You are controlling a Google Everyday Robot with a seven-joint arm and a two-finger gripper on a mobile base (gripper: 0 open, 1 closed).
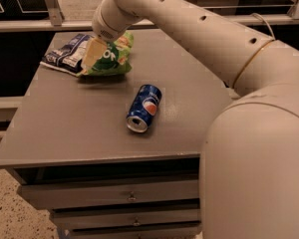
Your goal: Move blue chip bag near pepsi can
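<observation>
The robot's gripper will next close on the end of the blue chip bag (83, 53) that touches the green chip bag.
The blue chip bag (64, 55) lies flat at the table's far left corner, dark navy with white panels. The pepsi can (144, 107) lies on its side near the table's middle, its open end toward the front. My gripper (92, 55) hangs down from the arm at the back left. It sits at the seam between the blue chip bag and a bright green chip bag (113, 59), covering the blue bag's right end. The blue bag is well apart from the can, to its back left.
The grey table (79, 128) has drawers below its front edge. A rail runs behind the table. My arm's large beige links fill the right side of the view and reach over the table's right half.
</observation>
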